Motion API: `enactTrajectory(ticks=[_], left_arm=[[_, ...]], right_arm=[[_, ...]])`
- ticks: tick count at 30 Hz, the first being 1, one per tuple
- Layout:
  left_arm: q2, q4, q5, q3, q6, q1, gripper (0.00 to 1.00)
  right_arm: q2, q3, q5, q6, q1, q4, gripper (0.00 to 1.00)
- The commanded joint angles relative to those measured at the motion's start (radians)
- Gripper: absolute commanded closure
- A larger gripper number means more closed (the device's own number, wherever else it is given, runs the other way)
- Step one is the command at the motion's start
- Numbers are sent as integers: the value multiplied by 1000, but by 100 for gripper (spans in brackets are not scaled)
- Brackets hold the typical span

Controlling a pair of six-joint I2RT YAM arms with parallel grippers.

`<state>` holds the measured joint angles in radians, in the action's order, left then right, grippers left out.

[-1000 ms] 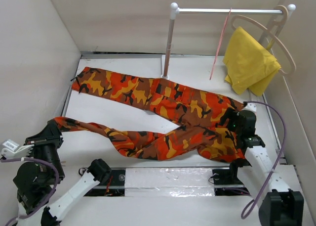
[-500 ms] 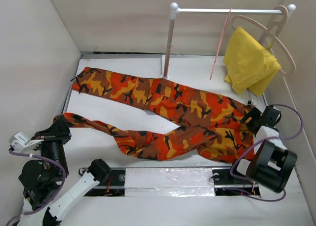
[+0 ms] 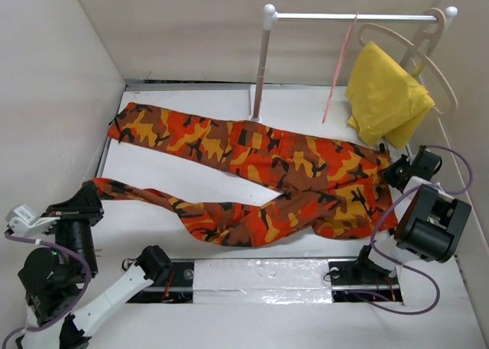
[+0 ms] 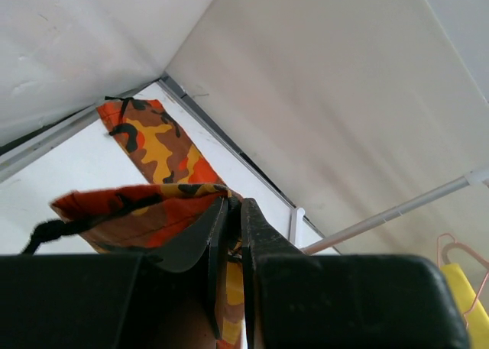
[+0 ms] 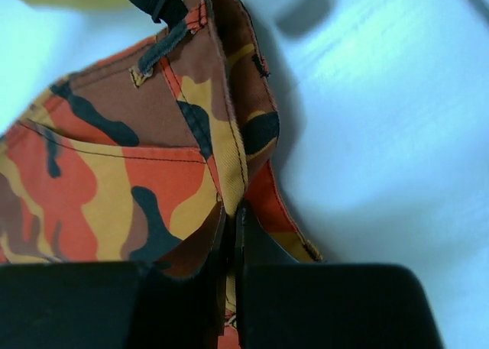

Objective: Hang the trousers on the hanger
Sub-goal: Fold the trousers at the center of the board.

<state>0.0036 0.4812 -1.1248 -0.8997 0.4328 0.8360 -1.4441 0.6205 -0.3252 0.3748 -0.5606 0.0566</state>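
Note:
The waistband is pinched around its middle by my right gripper, so next my right gripper takes its near corner (image 3: 392,224) before both grippers fold the near leg over.
The camouflage trousers (image 3: 252,158) lie spread across the table, legs pointing left and waist at the right. My left gripper (image 3: 90,190) is shut on the hem of the near leg (image 4: 145,211), which it holds raised off the table. My right gripper (image 3: 390,169) is shut on the waistband edge (image 5: 229,173) at the right end; the cloth folds up between its jaws. The pink wire hanger (image 3: 338,68) hangs edge-on from the rail (image 3: 351,16) at the back, apart from both grippers.
A yellow cloth (image 3: 386,97) hangs on a beige wooden hanger (image 3: 428,51) at the right end of the rail. The rail's white post (image 3: 262,66) stands just behind the trousers. White walls close in on the left, back and right.
The right arm swung from over the waist out to the right edge and shut on the waistband. The waist shifted slightly toward the back. The left gripper kept its hold on the near leg's hem.

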Motion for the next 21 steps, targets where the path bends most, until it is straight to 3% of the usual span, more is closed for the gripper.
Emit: enactTrajectory(ticks=[1,6,14,17,21], left_arm=[[-202,42,-52,-90,10,3,100],[-156,177,-107,-203,52,3,100],[-154,184,-161,-280,0,12,100],[-140,258,-129,-327,63,23,100],[-91,342,-80,-282,162,23,100]], right_arm=[[-65,140,35,24,11,135,100],[-151,255,123,-13,21,153,100],[-240,297,147,-51,21,172,100],[-243,295,176,-53,21,160,100],[-213,289,222,-53,21,151,100]])
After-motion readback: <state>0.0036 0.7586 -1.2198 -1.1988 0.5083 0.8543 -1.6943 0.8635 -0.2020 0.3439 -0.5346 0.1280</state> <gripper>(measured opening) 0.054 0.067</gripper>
